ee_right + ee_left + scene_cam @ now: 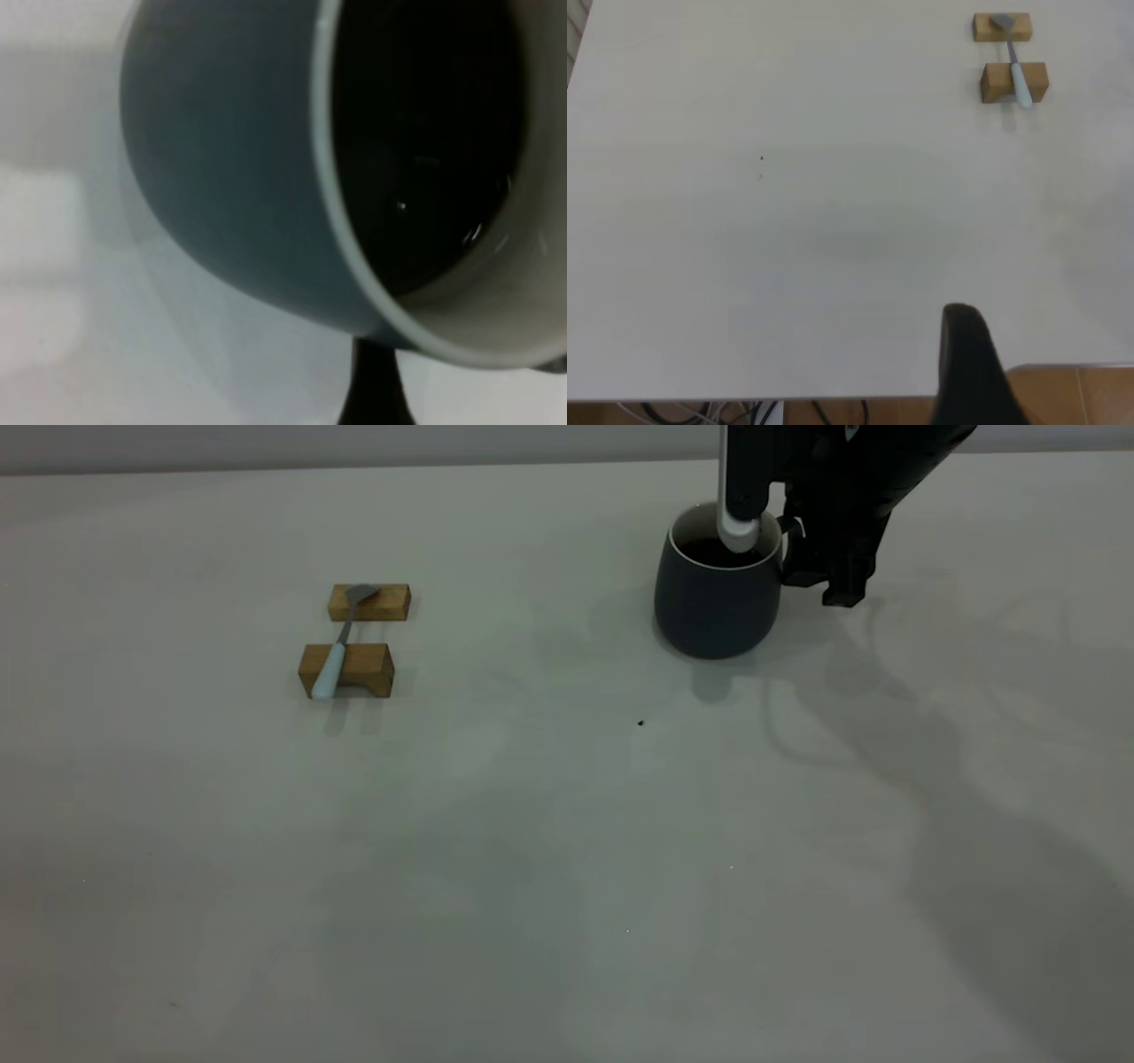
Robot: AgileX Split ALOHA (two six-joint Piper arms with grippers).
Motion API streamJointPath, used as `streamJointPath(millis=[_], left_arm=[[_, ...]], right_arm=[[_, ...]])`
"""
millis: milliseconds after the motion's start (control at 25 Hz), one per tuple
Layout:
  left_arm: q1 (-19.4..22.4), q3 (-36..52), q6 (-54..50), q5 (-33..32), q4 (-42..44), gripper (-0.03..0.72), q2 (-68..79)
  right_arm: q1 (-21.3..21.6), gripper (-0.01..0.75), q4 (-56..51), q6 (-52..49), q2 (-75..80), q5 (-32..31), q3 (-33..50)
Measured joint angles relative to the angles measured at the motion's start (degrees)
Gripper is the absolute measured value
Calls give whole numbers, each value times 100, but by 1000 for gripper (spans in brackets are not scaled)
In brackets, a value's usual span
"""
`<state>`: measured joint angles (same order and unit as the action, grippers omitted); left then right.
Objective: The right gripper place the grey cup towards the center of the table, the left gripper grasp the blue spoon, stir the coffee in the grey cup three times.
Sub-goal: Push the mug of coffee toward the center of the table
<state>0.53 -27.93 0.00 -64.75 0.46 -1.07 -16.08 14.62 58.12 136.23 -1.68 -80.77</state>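
Observation:
I should back my right gripper off and close it around the handle before moving the grey cup, as its finger sits against the grey cup's side beside the cup's handle [791, 527].
The grey cup [718, 598] stands on the table [532, 824] at the far right, with dark coffee [709, 552] inside. My right gripper [791, 565] comes down from above and is open at the cup's right side, not gripping it: the white camera housing sits above the cup and the black jaw outside, by the handle. In the right wrist view the cup [221, 159] and coffee [425, 133] fill the frame, above a black finger [372, 390]. The blue spoon [341, 642] [1015, 66] lies across two wooden blocks at the left. My left gripper [966, 363] is a dark shape far from the spoon.
Two brown wooden blocks [369, 602] [347, 670] hold the spoon off the table. A tiny dark speck [640, 723] marks the middle of the table. In the left wrist view the table's edge, brown floor [1072, 394] and cables show.

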Motion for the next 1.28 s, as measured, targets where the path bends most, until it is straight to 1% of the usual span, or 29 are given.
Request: streamJointPath(millis=[120, 240, 320, 440, 560, 640, 720, 880, 960, 1120, 1280], left_arm=[[0, 0, 0, 0, 0, 507, 0], [0, 0, 0, 0, 0, 507, 0], [0, 0, 0, 0, 0, 507, 0], [0, 0, 0, 0, 0, 507, 0], [0, 0, 0, 0, 0, 507, 0], [0, 0, 0, 0, 0, 507, 0], [0, 0, 0, 0, 0, 507, 0], [0, 0, 0, 0, 0, 507, 0], [0, 0, 0, 0, 0, 507, 0], [0, 0, 0, 0, 0, 507, 0], [0, 0, 30, 0, 0, 507, 0]], right_arm=[[0, 587, 0, 0, 7, 12, 0], [0, 547, 0, -40, 7, -48, -13], [0, 489, 0, -110, 7, -110, -32], [0, 383, -24, -157, -12, -238, -48], [-7, 283, -135, -180, -61, -479, -53], [-7, 235, -210, -194, -109, -646, -61], [-11, 215, -318, -194, -165, -858, -61], [-79, 213, -507, -196, -275, -1311, -48], [-115, 228, -554, -196, -274, -1414, -21], [-122, 293, -586, -242, -294, -1381, -11], [-132, 372, -697, -608, -330, -1394, -11]])
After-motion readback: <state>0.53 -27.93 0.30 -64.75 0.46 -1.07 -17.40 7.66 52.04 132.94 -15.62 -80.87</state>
